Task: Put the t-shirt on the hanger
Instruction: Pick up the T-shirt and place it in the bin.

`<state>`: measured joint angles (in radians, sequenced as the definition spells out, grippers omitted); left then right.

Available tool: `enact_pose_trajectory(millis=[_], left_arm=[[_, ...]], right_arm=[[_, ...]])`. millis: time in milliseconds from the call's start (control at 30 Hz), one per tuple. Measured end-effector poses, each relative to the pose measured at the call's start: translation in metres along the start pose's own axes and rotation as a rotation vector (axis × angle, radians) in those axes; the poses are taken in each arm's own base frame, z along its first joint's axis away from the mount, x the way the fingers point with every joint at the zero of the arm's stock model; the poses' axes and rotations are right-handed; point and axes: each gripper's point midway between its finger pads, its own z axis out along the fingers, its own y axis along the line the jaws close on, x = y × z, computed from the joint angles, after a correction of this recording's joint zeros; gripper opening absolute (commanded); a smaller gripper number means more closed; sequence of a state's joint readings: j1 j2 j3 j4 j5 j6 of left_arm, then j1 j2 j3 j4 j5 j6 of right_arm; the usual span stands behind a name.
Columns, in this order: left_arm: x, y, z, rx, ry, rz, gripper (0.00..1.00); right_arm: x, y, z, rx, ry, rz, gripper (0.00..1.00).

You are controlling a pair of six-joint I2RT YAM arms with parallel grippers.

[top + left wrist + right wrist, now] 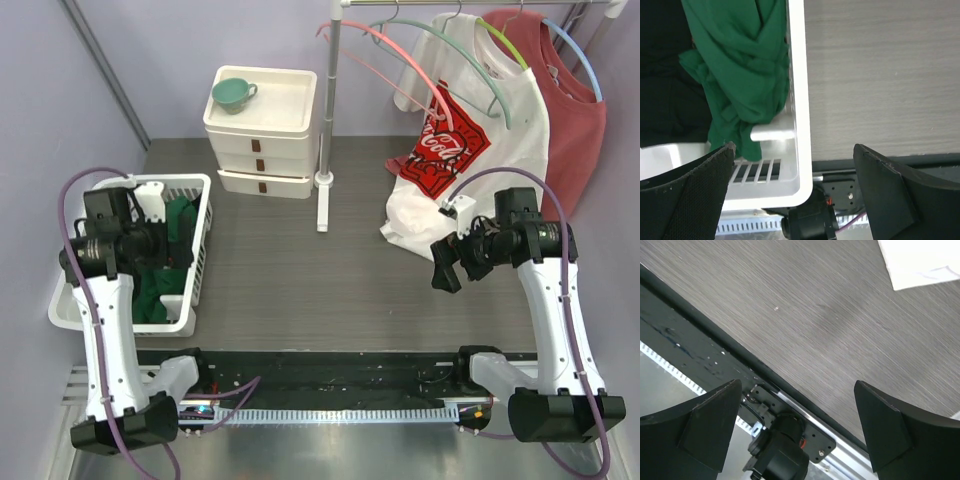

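Observation:
The thick fold (177, 272) (759, 82) of the dark green t-shirt, along the white basket's side next to the open table, is going to be gripped by my left gripper.
The dark green t-shirt (160, 285) lies bunched in a white basket (201, 258) at the left. In the left wrist view the t-shirt (740, 65) fills only part of the basket (797, 75), beside a black garment. My left gripper (178, 245) hangs over the basket's right rim, open and empty, above the shirt (792, 150). The pale mint-green hanger (490, 80) hangs on the rack at the back right, in front of a white shirt. My right gripper (445, 265) is open and empty above bare table (797, 387), below that shirt's hem.
A white shirt with red print (470, 150) and a faded red shirt (572, 120) hang on the rack. A pink hanger (385, 42) and a lime-green hanger (502, 40) hang there too. The rack pole (330, 100) stands beside white drawers (262, 135) with a teal cup (232, 92).

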<state>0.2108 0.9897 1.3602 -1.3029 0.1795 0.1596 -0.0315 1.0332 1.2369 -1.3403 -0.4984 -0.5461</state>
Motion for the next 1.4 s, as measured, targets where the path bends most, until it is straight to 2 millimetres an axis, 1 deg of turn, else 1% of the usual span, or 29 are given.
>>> enact_pose_trajectory(millis=[67,100,200,233,267,300,367,433,500,600,700,733,800,833,900,933,1000,1067,1133,1167,1200,1267,1300,1333,1400], left_arm=[[-0.016,0.002,0.000,0.004,-0.014,-0.009,1.00],[-0.027,0.004,0.000,0.003,-0.028,-0.014,1.00],[-0.059,0.014,0.011,-0.002,-0.050,-0.021,0.99],[-0.069,0.017,0.015,0.000,-0.050,-0.024,0.96],[-0.083,0.022,0.023,0.005,-0.051,-0.026,0.95],[-0.087,0.026,0.027,0.003,-0.050,-0.030,0.94],[-0.100,0.037,0.048,0.009,-0.026,-0.032,0.90],[-0.103,0.047,0.070,0.018,0.009,-0.038,0.89],[-0.100,0.056,0.093,0.026,0.052,-0.043,0.88],[-0.087,0.065,0.130,0.043,0.122,-0.042,0.84],[-0.067,0.067,0.156,0.063,0.191,-0.044,0.77],[-0.060,0.067,0.163,0.070,0.213,-0.045,0.69],[-0.047,0.067,0.177,0.083,0.250,-0.048,0.59],[-0.042,0.066,0.182,0.087,0.264,-0.051,0.43],[-0.034,0.065,0.189,0.092,0.279,-0.058,0.19],[-0.034,0.065,0.189,0.099,0.277,-0.053,0.00],[-0.039,0.064,0.186,0.108,0.259,-0.062,0.00],[-0.051,0.063,0.178,0.117,0.227,-0.065,0.00],[-0.073,0.064,0.161,0.115,0.156,-0.075,0.00],[-0.088,0.066,0.147,0.107,0.108,-0.079,0.00],[-0.104,0.066,0.132,0.098,0.056,-0.078,0.00],[-0.147,0.064,0.088,0.081,-0.106,-0.075,0.00],[-0.169,0.062,0.062,0.073,-0.198,-0.066,0.00],[-0.185,0.057,0.039,0.072,-0.274,-0.058,0.00],[-0.220,0.041,-0.017,0.090,-0.457,-0.051,0.00]], right_arm=[[0.006,-0.003,0.003,0.016,0.033,-0.009,1.00],[0.008,-0.005,0.004,0.023,0.048,-0.014,1.00],[0.014,-0.010,0.008,0.039,0.089,-0.030,1.00],[0.016,-0.012,0.010,0.044,0.098,-0.037,1.00],[0.018,-0.013,0.011,0.047,0.109,-0.044,1.00],[0.019,-0.013,0.012,0.048,0.116,-0.051,1.00],[0.020,-0.013,0.012,0.049,0.122,-0.062,1.00],[0.021,-0.013,0.013,0.050,0.126,-0.067,1.00],[0.022,-0.013,0.014,0.049,0.129,-0.069,1.00],[0.026,-0.012,0.015,0.047,0.132,-0.068,1.00],[0.028,-0.011,0.015,0.047,0.130,-0.068,1.00],[0.028,-0.011,0.015,0.047,0.128,-0.068,1.00],[0.028,-0.010,0.015,0.047,0.122,-0.070,1.00],[0.028,-0.010,0.015,0.049,0.119,-0.071,1.00],[0.027,-0.010,0.014,0.055,0.108,-0.073,1.00],[0.026,-0.010,0.013,0.060,0.100,-0.078,1.00],[0.025,-0.009,0.011,0.066,0.088,-0.082,1.00],[0.024,-0.008,0.008,0.075,0.074,-0.083,1.00],[0.021,-0.006,0.004,0.083,0.053,-0.080,1.00],[0.018,-0.004,0.002,0.085,0.035,-0.080,1.00],[0.016,-0.002,-0.001,0.086,0.020,-0.080,1.00],[0.006,0.002,-0.008,0.089,-0.025,-0.085,1.00],[0.001,0.003,-0.012,0.090,-0.043,-0.089,1.00],[-0.003,0.005,-0.015,0.089,-0.061,-0.092,1.00],[-0.011,0.009,-0.020,0.082,-0.095,-0.097,1.00]])
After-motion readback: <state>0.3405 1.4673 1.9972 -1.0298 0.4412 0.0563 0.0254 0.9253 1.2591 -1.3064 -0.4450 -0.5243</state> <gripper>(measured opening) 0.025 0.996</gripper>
